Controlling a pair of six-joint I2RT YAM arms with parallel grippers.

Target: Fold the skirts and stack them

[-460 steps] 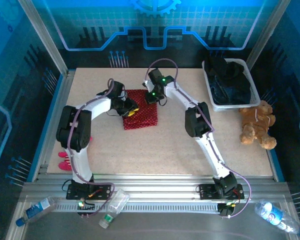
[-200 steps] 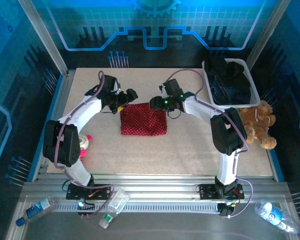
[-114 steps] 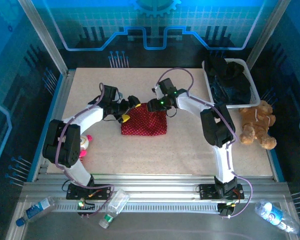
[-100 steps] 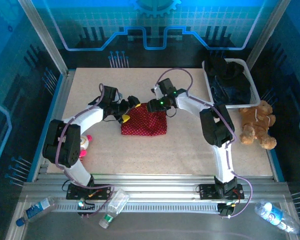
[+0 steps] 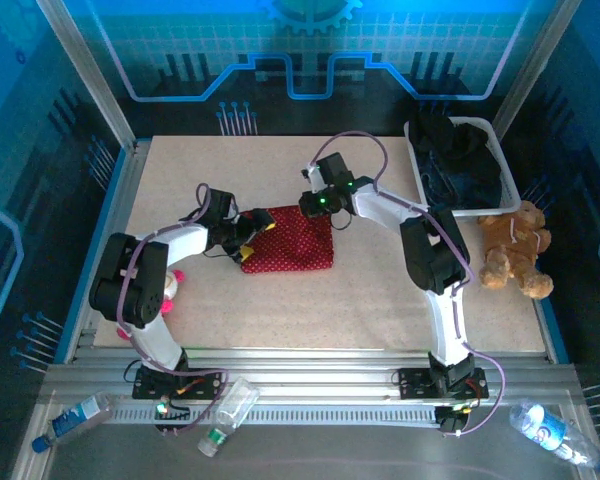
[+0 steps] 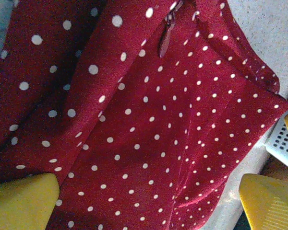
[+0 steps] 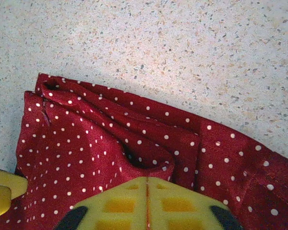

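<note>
The skirt's top layer puckers at my right gripper's fingers, which are closed on it, so next I shift the cloth (image 7: 186, 162) slightly outward with them, and only then will I open them and lift away.
The red skirt with white dots (image 5: 295, 245) lies folded flat in the middle of the table (image 5: 330, 310). My left gripper (image 5: 252, 230) is at its left edge. In the left wrist view that gripper (image 6: 144, 208) is open, its yellow fingers (image 6: 19, 201) wide apart over the dotted cloth (image 6: 149, 124) and its zip. My right gripper (image 5: 313, 207) is at the skirt's far edge. In the right wrist view it (image 7: 147, 182) is shut, pinching a puckered fold of the skirt (image 7: 96, 139). Dark skirts (image 5: 460, 165) are piled in the basket.
A white basket (image 5: 470, 213) stands at the back right. A brown teddy bear (image 5: 515, 248) lies just in front of it. A pink-and-white plush doll (image 5: 170, 285) sits by the left arm. Plastic bottles (image 5: 230, 405) lie on the metal rail in front.
The left gripper has moved nearer, down along the skirt's left edge. The right gripper has risen, and the skirt's far edge now lies a little nearer the front.
</note>
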